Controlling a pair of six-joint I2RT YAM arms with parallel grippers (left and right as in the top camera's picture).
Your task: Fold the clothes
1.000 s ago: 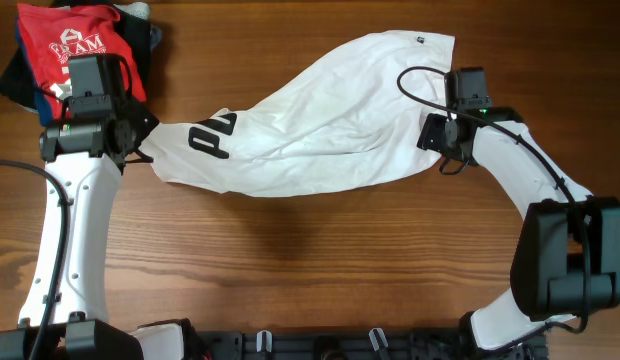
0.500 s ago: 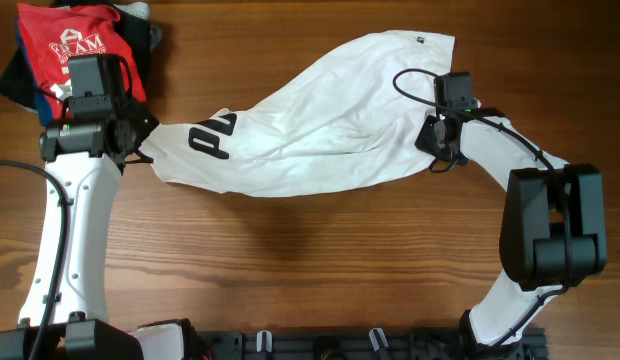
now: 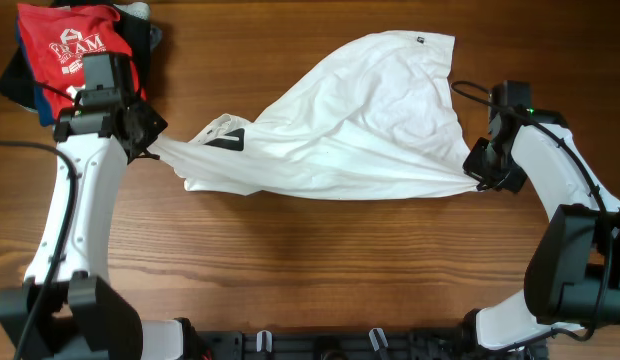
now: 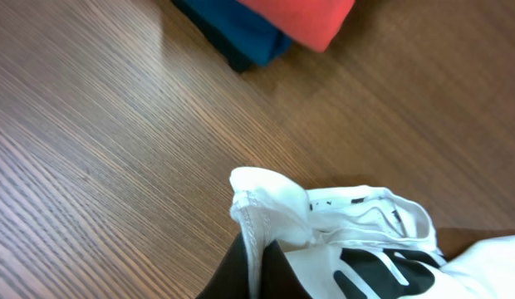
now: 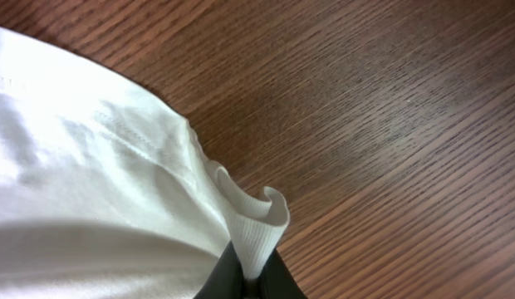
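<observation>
My left gripper needs to open and take the cloth closer to the lettering point(image 3: 216, 166), because the lettered end of the T-shirt lies bunched beside where it holds.
The clothes, a white T-shirt point(image 3: 360, 120) with black lettering point(image 3: 228, 141), hang stretched across the middle of the table between both arms. My left gripper point(image 3: 150, 143) is shut on the shirt's left end; in the left wrist view a hemmed fold point(image 4: 257, 208) sticks up between the dark fingers point(image 4: 232, 278). My right gripper point(image 3: 474, 175) is shut on the right end, where a ribbed edge point(image 5: 262, 220) curls out of the fingers point(image 5: 224, 278). A small dark tag point(image 3: 420, 41) shows at the far edge.
A red T-shirt with white print point(image 3: 75, 45) lies on folded dark navy garments point(image 3: 15, 80) at the far left corner, right behind my left arm. The left wrist view catches its red point(image 4: 303, 12) and blue point(image 4: 232, 33) edges. Bare wood table point(image 3: 310, 270) lies in front.
Only my right gripper has pulled outward with the shirt. The right one shut on the right edge and moved right and toward the front; the shirt is now taut and its lettering has bunched up.
</observation>
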